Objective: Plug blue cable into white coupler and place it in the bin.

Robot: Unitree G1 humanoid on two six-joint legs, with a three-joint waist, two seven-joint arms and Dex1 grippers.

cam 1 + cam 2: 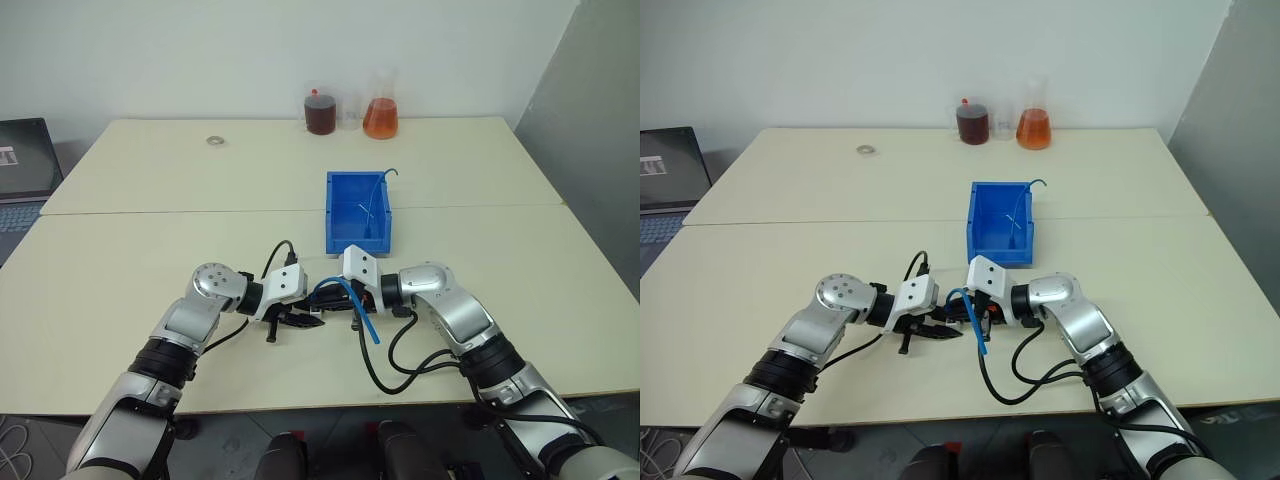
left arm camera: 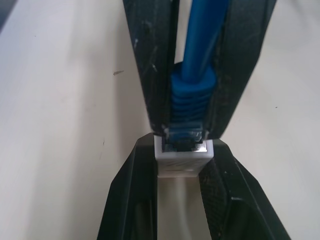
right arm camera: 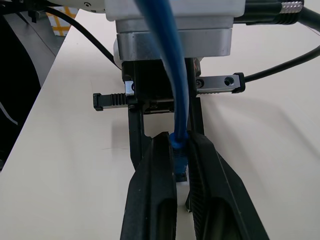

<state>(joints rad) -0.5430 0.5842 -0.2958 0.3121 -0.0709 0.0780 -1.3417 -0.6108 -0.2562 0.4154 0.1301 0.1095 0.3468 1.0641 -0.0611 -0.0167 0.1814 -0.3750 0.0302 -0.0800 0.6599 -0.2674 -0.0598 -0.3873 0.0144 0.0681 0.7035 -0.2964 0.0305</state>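
My right gripper is to release the blue cable and white coupler on the bin's bottom, toward the bin's near side (image 1: 366, 228).
The white coupler (image 2: 181, 162) is pinched between the fingers of my left gripper (image 2: 182, 150), which is shut on it. My right gripper (image 3: 178, 141) faces it tip to tip and is shut on the ribbed boot of the blue cable (image 2: 192, 92). The cable's plug (image 2: 184, 139) sits at the mouth of the coupler's socket; how deep it goes is hidden. Both grippers meet low over the table's near middle, the left gripper (image 1: 298, 319) and the right gripper (image 1: 335, 300), with the blue cable (image 1: 360, 310) trailing toward the front edge. The bin (image 1: 335, 225) stands just beyond them, upright and open.
Inside the bin lies a thin wire (image 1: 372, 205). At the table's far edge stand a beaker of dark red liquid (image 1: 321, 112) and a flask of orange liquid (image 1: 381, 116). A small ring (image 1: 214, 140) lies far left. A laptop (image 1: 22, 170) sits beyond the left edge.
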